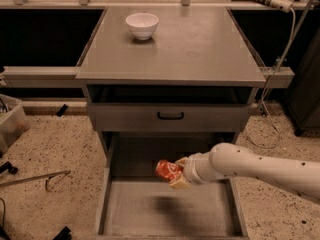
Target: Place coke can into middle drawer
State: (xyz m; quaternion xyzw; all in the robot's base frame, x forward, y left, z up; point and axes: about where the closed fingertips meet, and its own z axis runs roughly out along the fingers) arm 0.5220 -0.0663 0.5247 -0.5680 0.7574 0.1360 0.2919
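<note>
I need to open my gripper to let go of the coke can close to the centre of the open middle drawer's grey bottom (171, 195).
The coke can (167, 170), red-orange and dented, is held in my gripper (176, 174) at the end of my white arm, which reaches in from the right. The gripper is shut on the can and holds it tilted, above the middle of the open middle drawer (135, 209). The drawer is pulled out towards the camera, with a flat grey floor and low side walls. The can's shadow falls on the drawer floor below it.
A white bowl (142, 25) stands on the cabinet top (200, 49) at the back left. A closed drawer front with a black handle (170, 116) is above the open drawer. A cable hangs at the right, and a clear bin (10, 124) and tools lie on the speckled floor at the left.
</note>
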